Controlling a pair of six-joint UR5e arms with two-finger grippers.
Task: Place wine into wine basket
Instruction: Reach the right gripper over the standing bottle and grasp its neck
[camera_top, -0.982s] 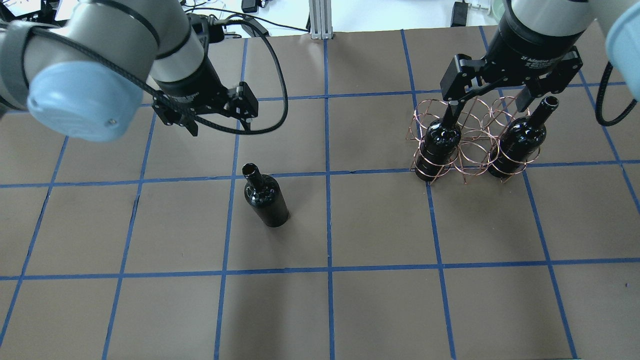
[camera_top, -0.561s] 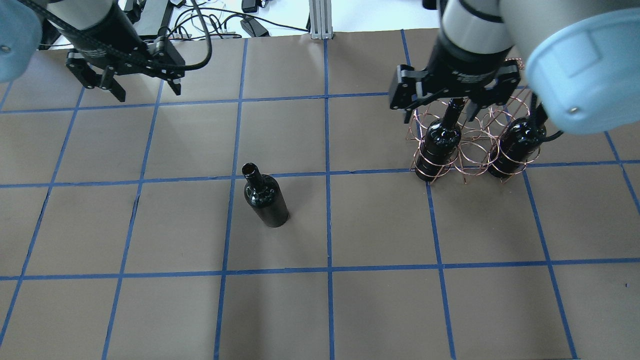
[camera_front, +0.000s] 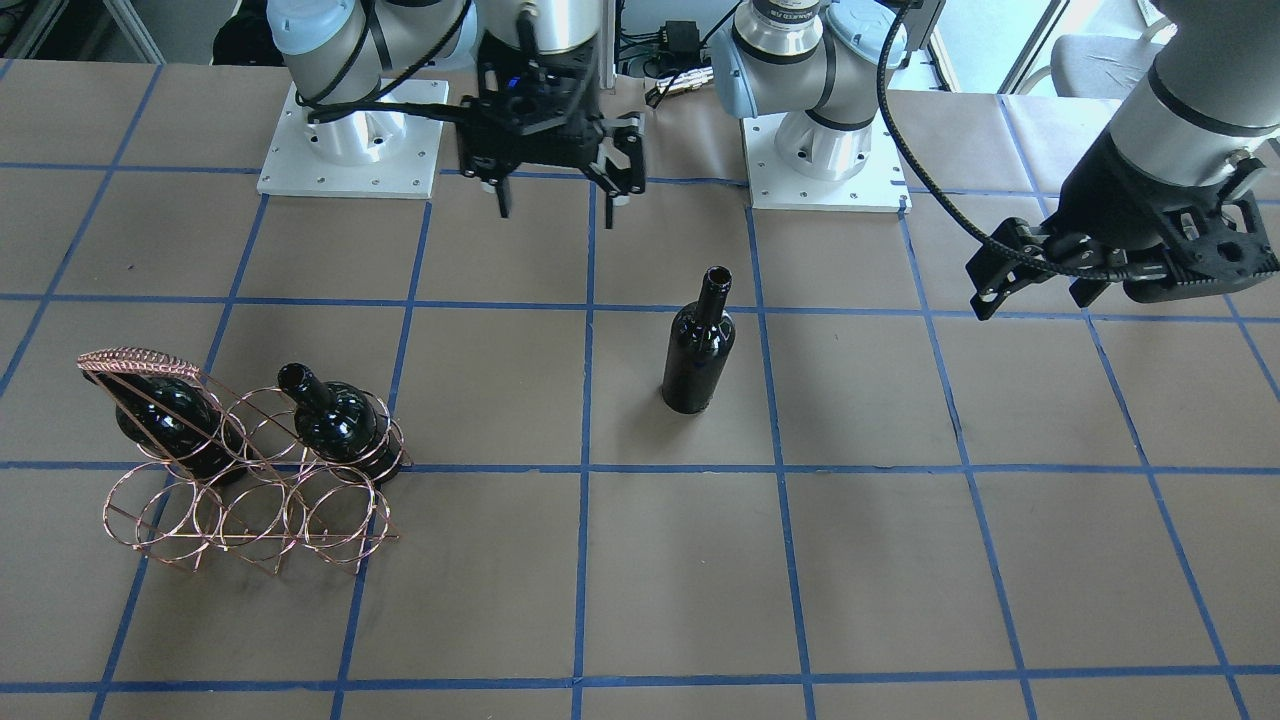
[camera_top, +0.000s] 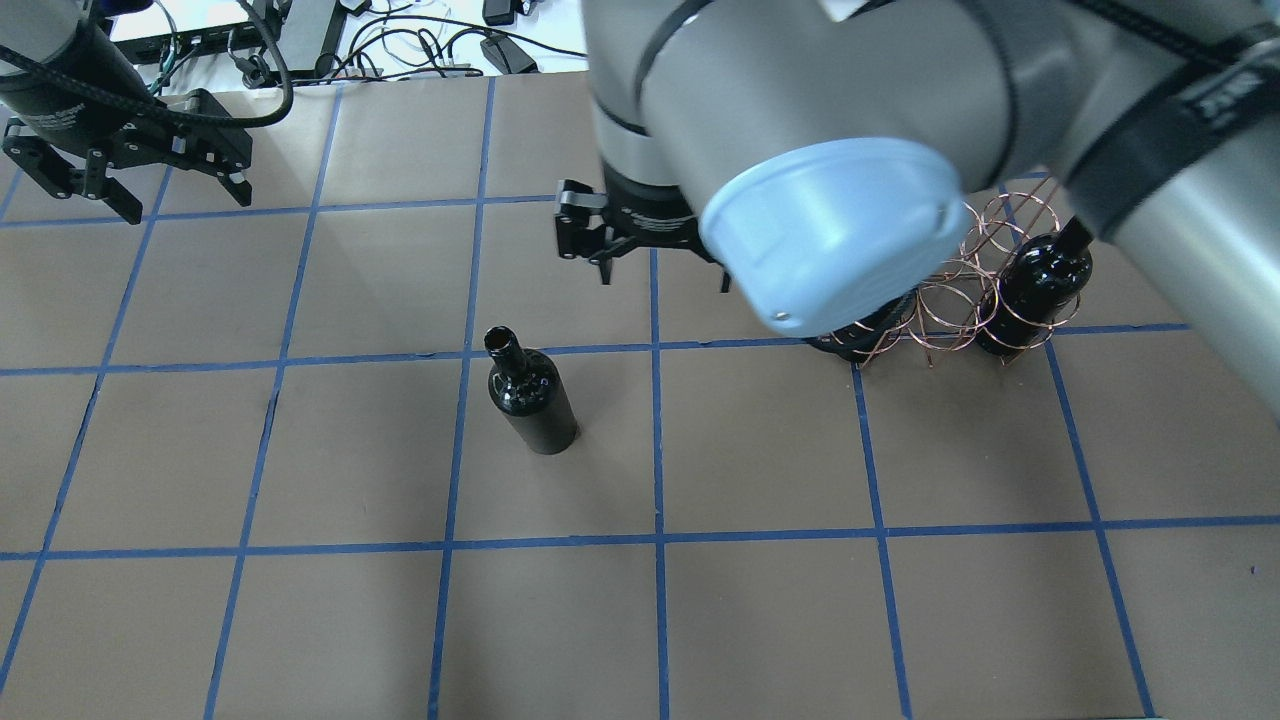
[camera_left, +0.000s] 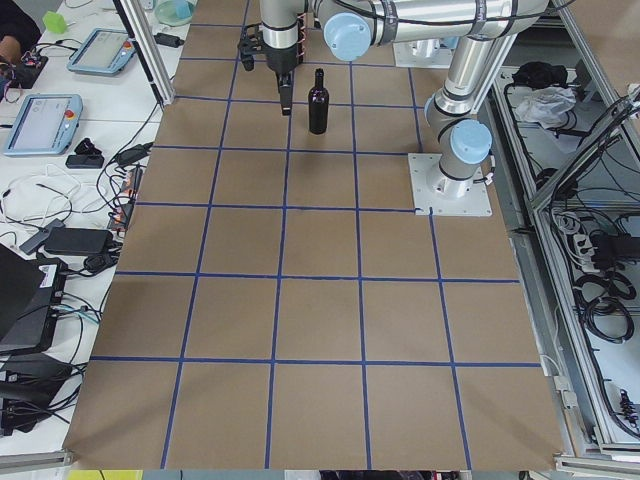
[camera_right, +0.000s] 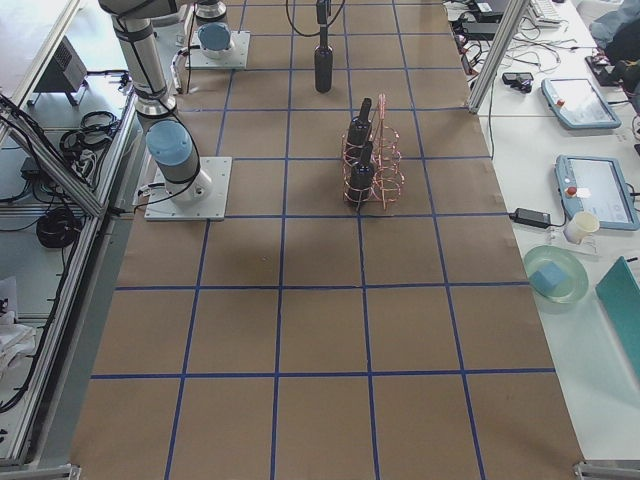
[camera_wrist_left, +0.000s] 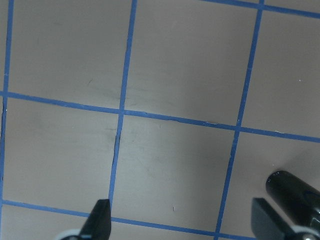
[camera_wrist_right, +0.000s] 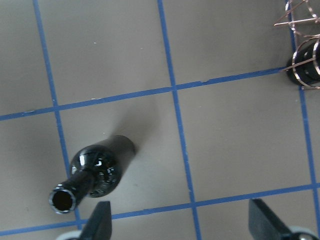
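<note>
The wine bottle stands alone on the table, and my right gripper will next move to the neck (camera_front: 713, 300) (camera_wrist_right: 81, 183) of the bottle and close there.
One wine bottle (camera_top: 530, 395) stands upright alone on the brown table; it also shows in the front view (camera_front: 700, 350) and at the lower left of the right wrist view (camera_wrist_right: 97, 172). The copper wine basket (camera_front: 250, 500) holds two alike bottles (camera_front: 335, 420) (camera_front: 170, 420). In the overhead view my right arm hides part of the basket (camera_top: 950, 300). My right gripper (camera_top: 665, 275) (camera_front: 558, 200) (camera_wrist_right: 182, 227) is open and empty, raised above the table between the lone bottle and the basket. My left gripper (camera_top: 187, 205) (camera_front: 1030, 300) (camera_wrist_left: 182, 227) is open and empty, far left.
Blue tape lines grid the table. The arm bases (camera_front: 350, 150) (camera_front: 825, 160) stand at the robot's edge. Cables (camera_top: 400, 40) lie past the far edge. A side table with tablets (camera_right: 595, 190) runs along the table's far edge, opposite the arm bases.
My right arm has swung left from over the basket to near the lone bottle, still open. My left gripper has moved farther left and back. The bottles have not moved.
</note>
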